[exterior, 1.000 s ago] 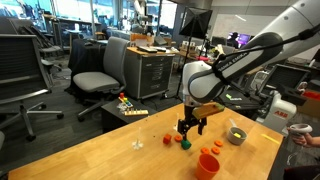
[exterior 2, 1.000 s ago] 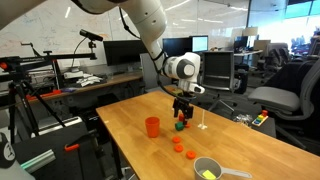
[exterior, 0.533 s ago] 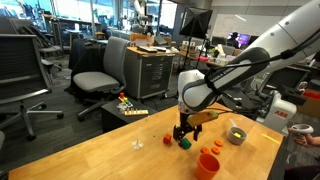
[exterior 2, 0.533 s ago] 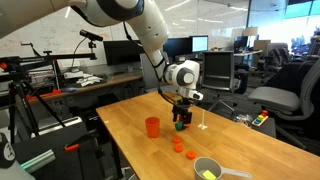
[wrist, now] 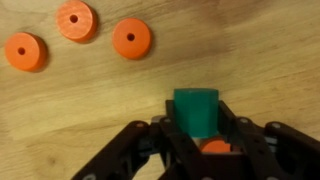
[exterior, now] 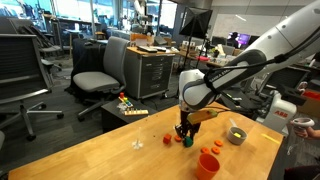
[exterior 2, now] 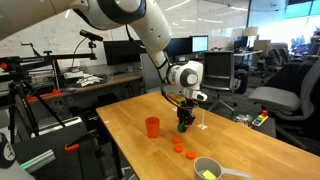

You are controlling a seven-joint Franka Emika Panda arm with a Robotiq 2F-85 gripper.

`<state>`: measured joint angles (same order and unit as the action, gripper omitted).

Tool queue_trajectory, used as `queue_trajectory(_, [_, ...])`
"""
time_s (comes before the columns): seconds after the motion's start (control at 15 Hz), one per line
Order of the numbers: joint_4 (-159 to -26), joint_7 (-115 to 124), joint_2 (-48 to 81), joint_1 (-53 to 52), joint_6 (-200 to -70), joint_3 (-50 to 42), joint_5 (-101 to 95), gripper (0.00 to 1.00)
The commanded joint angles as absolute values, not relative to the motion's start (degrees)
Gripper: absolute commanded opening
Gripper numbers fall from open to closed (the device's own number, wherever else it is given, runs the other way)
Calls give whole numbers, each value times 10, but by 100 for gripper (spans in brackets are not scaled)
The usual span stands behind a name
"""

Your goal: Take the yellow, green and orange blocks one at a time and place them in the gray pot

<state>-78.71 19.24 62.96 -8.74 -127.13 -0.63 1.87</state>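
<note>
Next, my gripper releases the green block, now down at the wooden table, inside the gray pot (exterior: 236, 134) that already has the yellow block in it.
In the wrist view the green block (wrist: 196, 110) sits squarely between my gripper's (wrist: 196, 128) black fingers, which press on both of its sides. Both exterior views show the gripper (exterior: 184, 137) (exterior 2: 182, 123) down at the wooden table with the green block (exterior: 186, 143) (exterior 2: 182, 127) at its tips. The gray pot (exterior: 236, 134) (exterior 2: 207, 168) stands apart from it, and something yellow (exterior 2: 207, 174) lies inside the pot. Three small orange round pieces (wrist: 77, 20) lie on the wood beyond the block. The orange block is a separate cube on the table, to the left of the gripper in the first exterior view.
A tall orange cup (exterior: 208, 164) (exterior 2: 152, 127) stands on the table near the gripper. Small orange pieces (exterior 2: 190, 153) lie between the gripper and the pot. Office chairs (exterior: 95, 70) and desks surround the table (exterior: 110, 160).
The gripper has lowered onto the green block and its fingers have gone from wide open to closed against the block.
</note>
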Motion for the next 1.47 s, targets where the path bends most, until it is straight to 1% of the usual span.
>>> queue_trajectory(0.0, [-786,190,615,-82,-1265,-17,20,17])
queue_trajectory(0.67, [-932,211,453,-48,-1307,-54,27,17])
queue_trajectory(1.0, [-998,236,437,-8,-1298,-75,47,17])
queue_trajectory(1.4, [-1043,238,438,39,-1291,-92,80,17])
